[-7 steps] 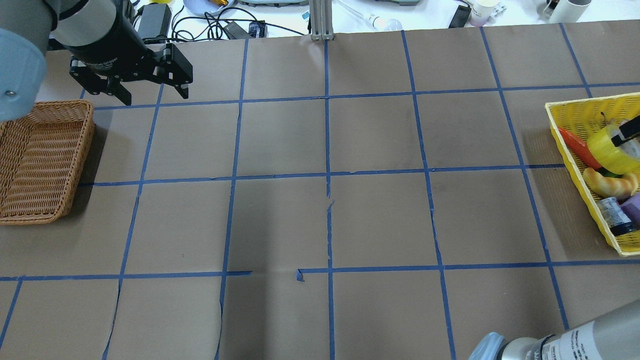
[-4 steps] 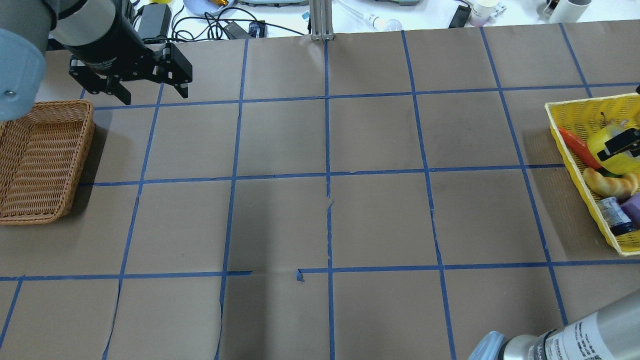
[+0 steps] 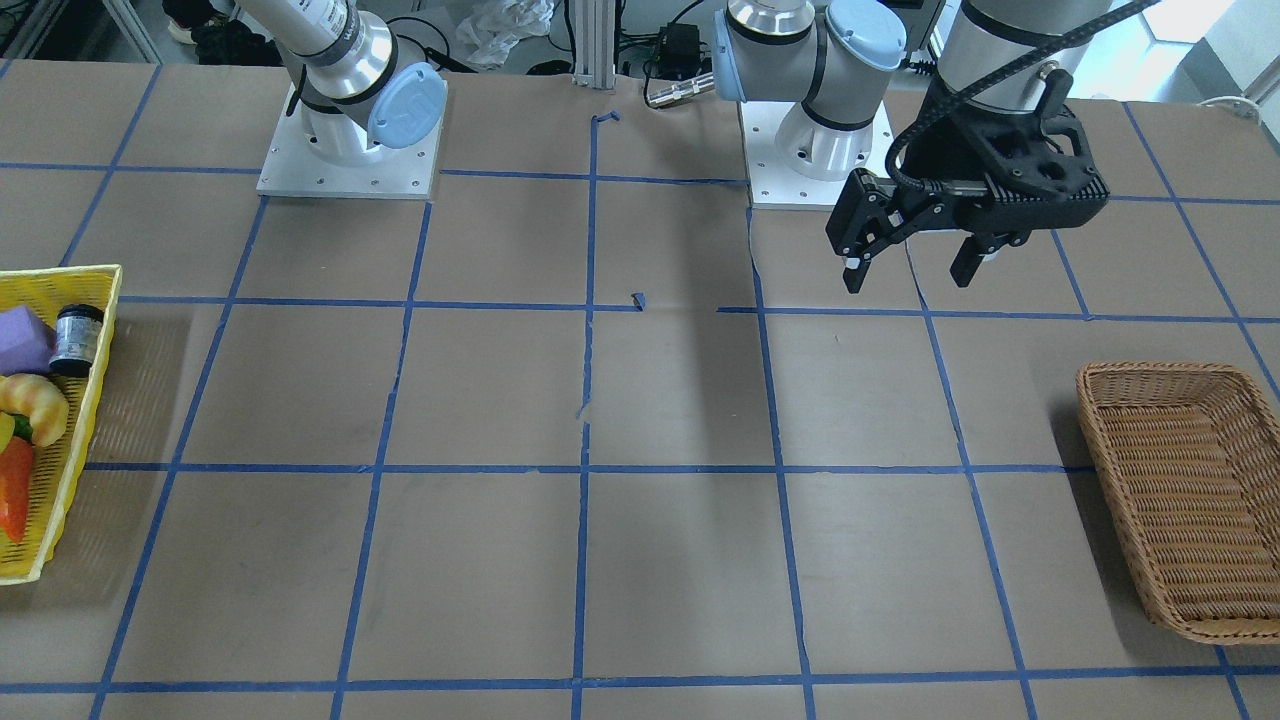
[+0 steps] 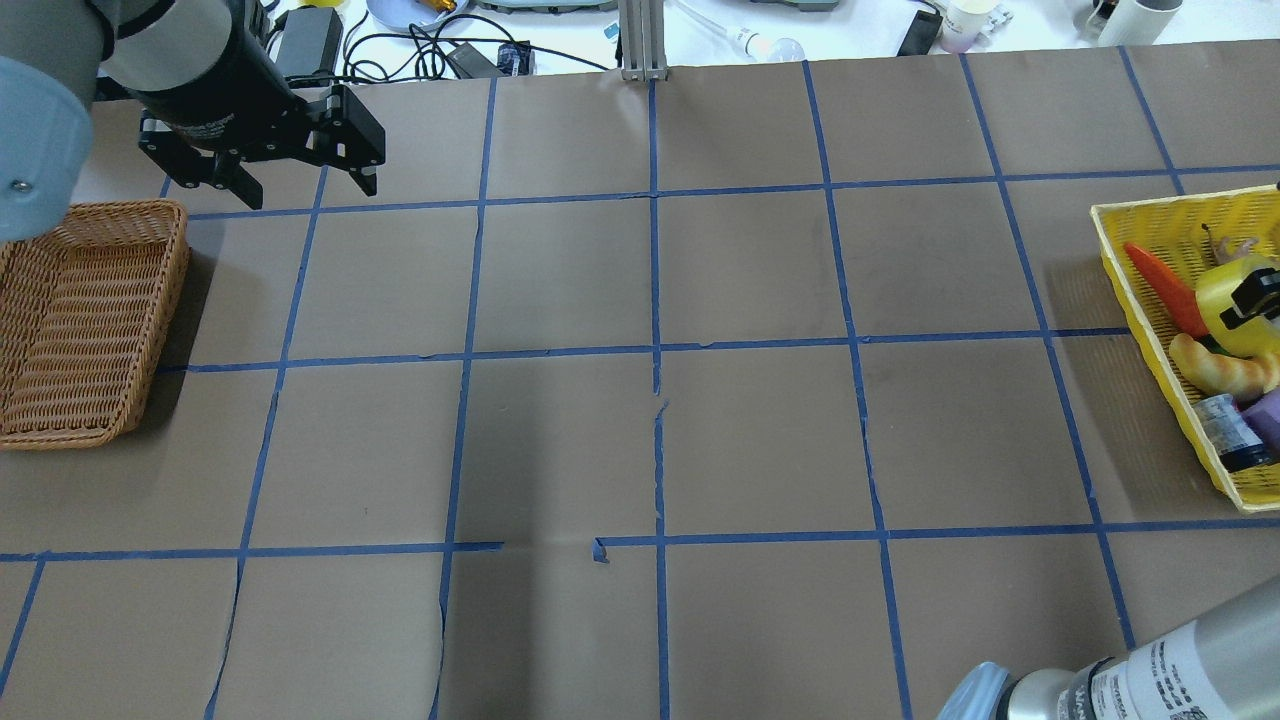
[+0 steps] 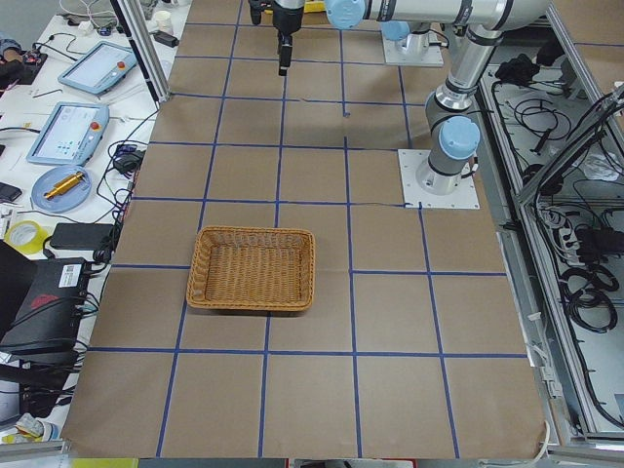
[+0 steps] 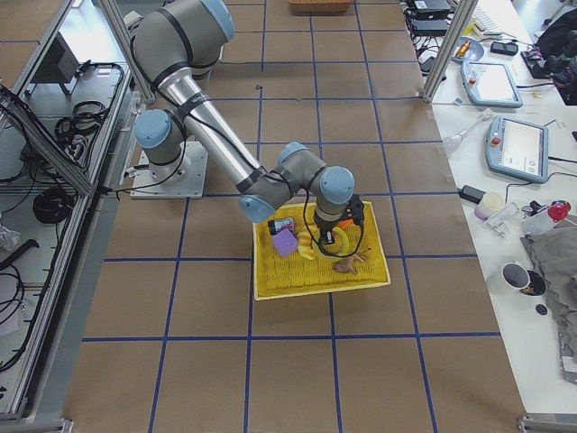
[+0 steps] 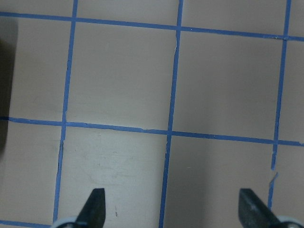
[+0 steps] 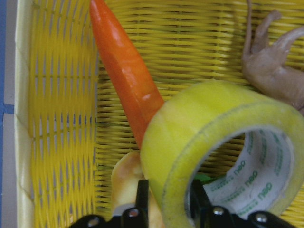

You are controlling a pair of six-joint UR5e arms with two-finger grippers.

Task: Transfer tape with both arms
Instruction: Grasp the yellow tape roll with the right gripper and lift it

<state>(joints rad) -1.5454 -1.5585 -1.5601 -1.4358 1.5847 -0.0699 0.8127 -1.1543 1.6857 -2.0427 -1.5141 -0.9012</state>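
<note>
The yellow tape roll, now over the yellow mesh basket, will be let go by my right gripper over the worn gap in the table's middle blue line [image 3: 589, 415].
The yellow tape roll [image 4: 1222, 297] sits over the yellow mesh basket [image 4: 1150, 215] at the table's right edge. The right wrist view shows the roll [image 8: 199, 133] tilted, with its pale printed core facing the camera. My right gripper [image 8: 168, 206] is shut on the roll's wall, one finger outside and one inside the core. In the overhead view only one black finger [image 4: 1256, 294] shows at the edge. My left gripper [image 4: 308, 192] is open and empty above the far left of the table; it also shows in the front view [image 3: 908, 275] and its own wrist view [image 7: 172, 209].
The yellow basket also holds an orange carrot [image 8: 123, 80], a croissant [image 4: 1220, 365], a small dark bottle [image 4: 1228, 430], a purple block [image 4: 1268, 415] and a brownish figure [image 8: 270, 61]. A brown wicker basket [image 4: 80, 320] stands at the left edge, below the left gripper.
The right gripper and the tape have shifted slightly toward the view's right edge over the yellow basket. The left arm has not moved.
</note>
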